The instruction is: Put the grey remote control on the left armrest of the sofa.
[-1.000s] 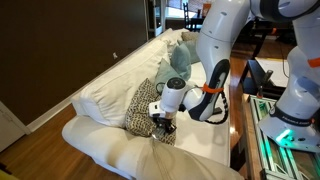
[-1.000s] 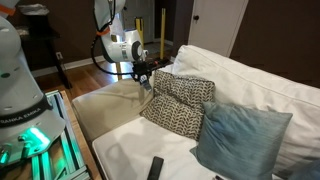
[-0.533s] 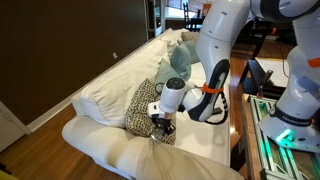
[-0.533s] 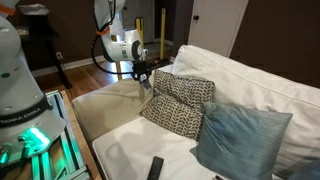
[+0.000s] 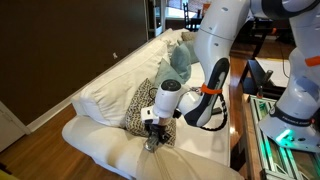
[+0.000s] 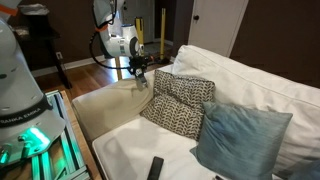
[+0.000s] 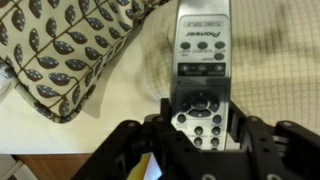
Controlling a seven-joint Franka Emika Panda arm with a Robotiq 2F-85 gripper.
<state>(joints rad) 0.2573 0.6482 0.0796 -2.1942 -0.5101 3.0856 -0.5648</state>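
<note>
The cream fabric over the armrest's front edge (image 5: 151,158) is past the patterned cushion. Next, my gripper lets go of the grey remote control there.
My gripper (image 7: 197,125) is shut on the grey remote control (image 7: 201,60), a slim silver remote with dark buttons and the word Pioneer on it. In the wrist view the remote's free end points away from me over cream fabric. In both exterior views the gripper (image 5: 153,135) (image 6: 141,73) hangs just above the rounded cream left armrest (image 5: 105,148) (image 6: 105,102) of the sofa (image 5: 120,80) (image 6: 250,85), next to the black-and-white patterned cushion (image 5: 143,100) (image 6: 180,102) (image 7: 60,45). I cannot tell whether the remote touches the armrest.
A teal cushion (image 6: 240,140) (image 5: 178,58) lies further along the seat. A black remote (image 6: 155,168) lies on the seat cushion near the front edge. A green-lit equipment rack (image 6: 35,140) (image 5: 285,135) stands beside the sofa.
The gripper with the grey remote has moved a little further out over the left armrest, away from the patterned cushion, and slightly higher.
</note>
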